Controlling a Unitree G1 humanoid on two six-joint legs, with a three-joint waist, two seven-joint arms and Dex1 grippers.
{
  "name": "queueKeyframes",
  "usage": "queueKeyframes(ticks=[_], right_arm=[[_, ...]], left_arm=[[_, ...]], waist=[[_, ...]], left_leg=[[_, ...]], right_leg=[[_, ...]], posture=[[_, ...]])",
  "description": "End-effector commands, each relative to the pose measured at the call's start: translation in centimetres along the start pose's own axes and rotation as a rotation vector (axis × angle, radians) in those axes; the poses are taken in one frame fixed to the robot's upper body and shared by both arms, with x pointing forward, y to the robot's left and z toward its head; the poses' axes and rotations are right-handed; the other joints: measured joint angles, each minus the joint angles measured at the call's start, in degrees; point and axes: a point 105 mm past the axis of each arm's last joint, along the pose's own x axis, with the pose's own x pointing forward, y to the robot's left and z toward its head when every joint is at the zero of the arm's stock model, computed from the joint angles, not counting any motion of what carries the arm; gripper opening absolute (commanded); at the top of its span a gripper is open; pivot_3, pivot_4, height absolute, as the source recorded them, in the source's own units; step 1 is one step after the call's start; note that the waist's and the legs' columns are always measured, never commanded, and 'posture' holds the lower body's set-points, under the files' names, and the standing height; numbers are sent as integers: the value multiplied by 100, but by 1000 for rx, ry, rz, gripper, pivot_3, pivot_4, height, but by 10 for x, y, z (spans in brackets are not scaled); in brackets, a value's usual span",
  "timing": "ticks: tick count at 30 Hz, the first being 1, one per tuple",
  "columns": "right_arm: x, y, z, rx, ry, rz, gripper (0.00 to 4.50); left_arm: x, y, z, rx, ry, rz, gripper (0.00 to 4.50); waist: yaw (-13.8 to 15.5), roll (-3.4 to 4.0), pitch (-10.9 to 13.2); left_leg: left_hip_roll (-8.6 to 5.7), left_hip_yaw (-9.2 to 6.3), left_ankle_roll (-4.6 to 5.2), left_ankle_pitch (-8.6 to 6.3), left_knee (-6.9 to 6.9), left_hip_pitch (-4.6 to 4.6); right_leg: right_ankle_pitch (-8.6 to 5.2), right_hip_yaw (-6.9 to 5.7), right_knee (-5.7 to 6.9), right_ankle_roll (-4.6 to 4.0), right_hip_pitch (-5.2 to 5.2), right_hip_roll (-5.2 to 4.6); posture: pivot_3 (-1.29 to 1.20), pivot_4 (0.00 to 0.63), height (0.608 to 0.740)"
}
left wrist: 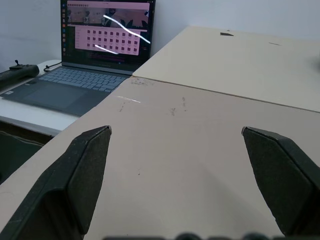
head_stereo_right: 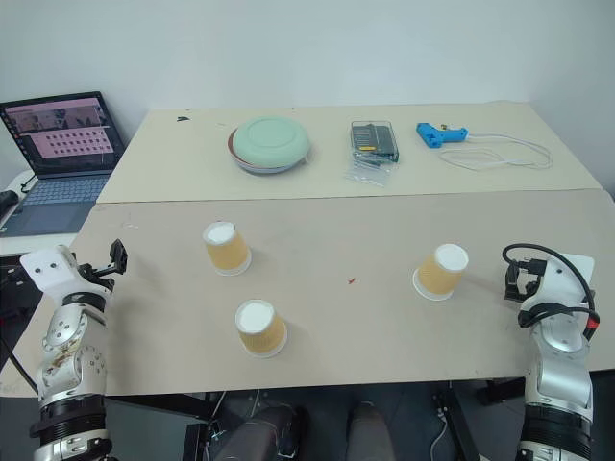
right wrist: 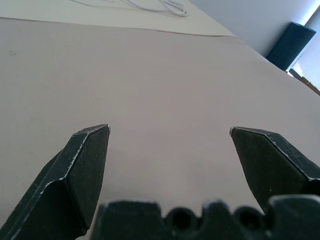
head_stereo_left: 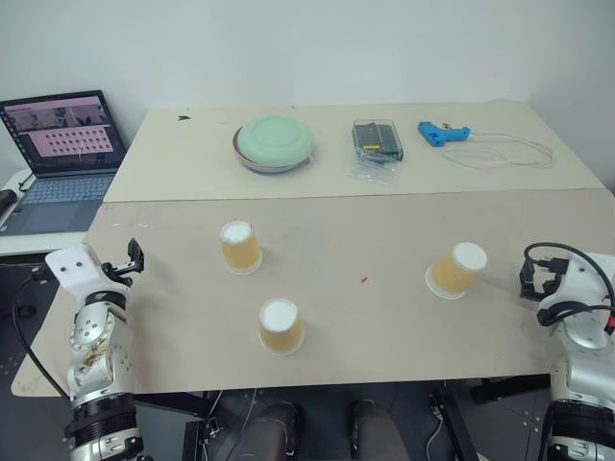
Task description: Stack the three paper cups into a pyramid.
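Next, the left gripper grips the upper sides [head_stereo_left: 280, 330] of the paper cup nearest the table's front edge, just below its white top.
Three paper cups, tan-orange with white ends, stand upside down and apart on the tan table [head_stereo_left: 384, 317]. One cup [head_stereo_left: 240, 247] is left of centre. A second cup [head_stereo_left: 281, 327] sits nearer the front edge. The third cup [head_stereo_left: 456, 269] is over on the right, standing flat on its rim. My left gripper [head_stereo_left: 135, 257] hovers at the table's left edge, open and holding nothing, well left of the cups. At the right edge my right gripper [head_stereo_left: 531, 274] is also open and holds nothing, a short way right of the third cup. In both wrist views the fingers [left wrist: 90, 165] [right wrist: 85, 160] stand wide over bare tabletop.
On the far half of the table lie a pale green bowl [head_stereo_left: 274, 142], a clear box of small parts [head_stereo_left: 377, 137], a blue tool [head_stereo_left: 442, 133] and a white cable [head_stereo_left: 509, 152]. An open laptop [head_stereo_left: 62, 154] sits on a side table at the left.
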Motion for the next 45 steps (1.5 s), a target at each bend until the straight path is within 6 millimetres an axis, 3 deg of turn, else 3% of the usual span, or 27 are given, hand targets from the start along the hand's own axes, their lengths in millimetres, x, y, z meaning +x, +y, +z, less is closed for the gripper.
queueKeyframes(ticks=[1,4,7,9,10,12,15,18,20,25,29,35,45], right_arm=[[-1,-14,20,5,-62,-45,4500],[3,-28,36,25,-91,-23,4500],[4,-38,81,39,-186,86,4500],[2,-39,92,50,-205,130,4500],[0,-38,109,59,-241,190,4500],[-9,-29,138,43,-304,344,4500],[-26,-8,163,16,-334,576,4500],[-71,35,194,-27,-390,989,4500],[-104,58,205,-100,-429,1215,4500],[-154,92,221,-181,-482,1552,4500],[-184,120,208,-231,-464,1768,4500],[-187,134,202,-226,-453,1819,4500],[-189,145,184,-204,-377,1855,4500]], left_arm=[[6,-6,17,14,-48,-52,4479],[7,-20,32,-17,-66,-183,4479],[-3,-35,69,-43,-123,-361,4479],[-7,-39,81,-58,-136,-415,4479],[-15,-52,96,-36,-140,-528,4479],[-35,-77,114,15,-113,-760,4479],[-61,-94,122,33,-34,-973,4479],[-98,-116,127,-5,73,-1220,4479],[-117,-129,119,34,139,-1324,4479],[-146,-140,86,128,281,-1457,4479],[-154,-129,61,216,364,-1487,4479],[-158,-123,47,285,382,-1522,4479],[-170,-137,25,308,394,-1648,4479]], waist=[[0,0,0],[1,1,0],[-9,2,4],[-24,2,4],[-35,-1,2],[-53,-10,8],[-82,1,9],[-129,25,17],[-151,26,20],[-149,25,21],[-136,23,22],[12,22,23],[36,20,24]], left_leg=[[0,0,0,0,0,0],[4,2,-1,1,1,0],[2,12,0,1,1,-7],[4,18,2,0,0,-11],[10,19,3,-2,0,-8],[33,21,-1,-5,-5,-4],[52,25,-6,-8,-8,-5],[56,41,-5,-9,-13,-2],[65,45,-5,-9,-14,-3],[94,72,-19,-18,-15,-2],[108,84,-18,-19,-20,-12],[100,92,-8,-25,-20,-32],[102,100,6,-35,-21,-37]], right_leg=[[0,0,0,0,0,0],[4,2,0,-2,0,4],[6,10,-1,0,-8,4],[8,17,-4,2,-13,6],[7,18,-8,2,-11,11],[8,20,-15,-1,-6,33],[10,19,-18,-10,-11,49],[10,32,-18,-15,-13,49],[9,37,-15,-16,-16,49],[17,44,-29,-30,-13,41],[32,50,-68,-58,-13,41],[41,44,-93,-57,-26,39],[71,44,-100,-79,-32,40]], posture=[[0,150,733],[0,150,733],[0,150,733],[0,150,733],[0,150,733],[0,150,733],[0,150,733],[0,150,733],[0,150,733],[0,150,733],[0,150,733],[0,150,733],[0,150,733]])
